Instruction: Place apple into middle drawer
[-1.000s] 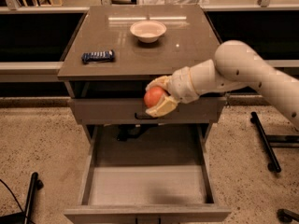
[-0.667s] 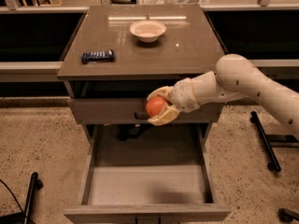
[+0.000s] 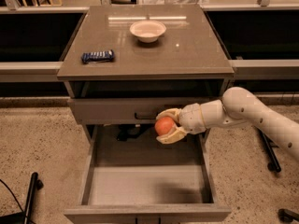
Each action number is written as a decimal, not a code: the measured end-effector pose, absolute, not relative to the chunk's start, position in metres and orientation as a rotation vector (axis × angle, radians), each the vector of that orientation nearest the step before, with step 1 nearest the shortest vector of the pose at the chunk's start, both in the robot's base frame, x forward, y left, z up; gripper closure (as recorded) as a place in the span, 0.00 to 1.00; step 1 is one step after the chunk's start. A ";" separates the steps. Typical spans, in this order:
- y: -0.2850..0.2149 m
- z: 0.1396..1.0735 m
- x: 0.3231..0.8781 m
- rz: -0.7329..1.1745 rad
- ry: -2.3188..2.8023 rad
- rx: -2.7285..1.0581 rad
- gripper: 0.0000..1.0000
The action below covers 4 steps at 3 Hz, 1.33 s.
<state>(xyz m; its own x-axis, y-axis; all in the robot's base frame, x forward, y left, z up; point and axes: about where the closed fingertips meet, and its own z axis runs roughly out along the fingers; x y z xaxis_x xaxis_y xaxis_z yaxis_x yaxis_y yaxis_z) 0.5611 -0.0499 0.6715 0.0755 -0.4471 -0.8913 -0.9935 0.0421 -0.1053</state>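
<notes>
Next, I release the apple on the front half of the open middle drawer's bottom [image 3: 148, 184], halfway between its sides.
The round orange-red apple [image 3: 164, 125] is held in my gripper [image 3: 167, 126], whose cream fingers [image 3: 171, 135] close around it from above and below. The white arm reaches in from the right. The apple hangs over the back part of the open middle drawer [image 3: 145, 185], a wide shallow grey tray pulled out toward the camera, just below the closed drawer front above it [image 3: 112, 111] with its small black handle. The drawer's flat bottom shows nothing in it apart from a shadow.
On the cabinet top [image 3: 187, 50] stand a white bowl [image 3: 147, 31] and a blue snack bar [image 3: 97, 56] at the left. A dark object lies at the drawer's back [image 3: 128, 133]. Black stand legs [image 3: 268, 150] are at the right, another [image 3: 30, 195] at bottom left.
My gripper with the apple has moved down and a little to the right, from in front of the upper drawer front to over the back of the open drawer.
</notes>
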 end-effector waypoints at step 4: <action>-0.029 0.475 0.531 0.753 1.563 -1.616 1.00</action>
